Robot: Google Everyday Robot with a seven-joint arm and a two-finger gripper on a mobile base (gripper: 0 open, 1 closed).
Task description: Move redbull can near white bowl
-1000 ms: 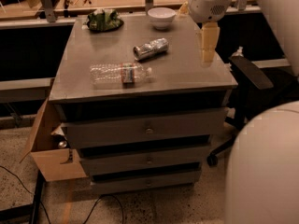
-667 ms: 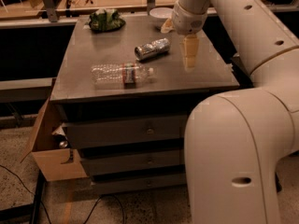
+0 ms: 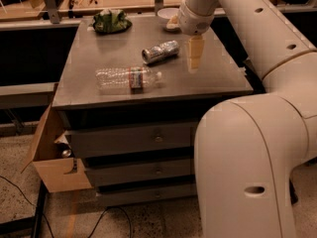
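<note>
Next, I should move my gripper to the middle of the redbull can (image 3: 160, 52), behind the clear plastic bottle, and close it there.
The redbull can (image 3: 160, 52) lies on its side in the middle of the grey cabinet top (image 3: 99, 53). The white bowl (image 3: 167, 16) stands at the far edge, partly hidden behind my wrist. My gripper (image 3: 195, 53) hangs from the arm just right of the can, a little above the top, apart from the can and holding nothing.
A clear plastic bottle with a red label (image 3: 128, 78) lies on its side in front of the can. A crumpled green chip bag (image 3: 112, 22) sits at the far left. My arm's big body fills the lower right. A cardboard box (image 3: 49, 157) stands left of the drawers.
My gripper has moved left across the top toward the can. The can, bottle and bowl have not moved.
</note>
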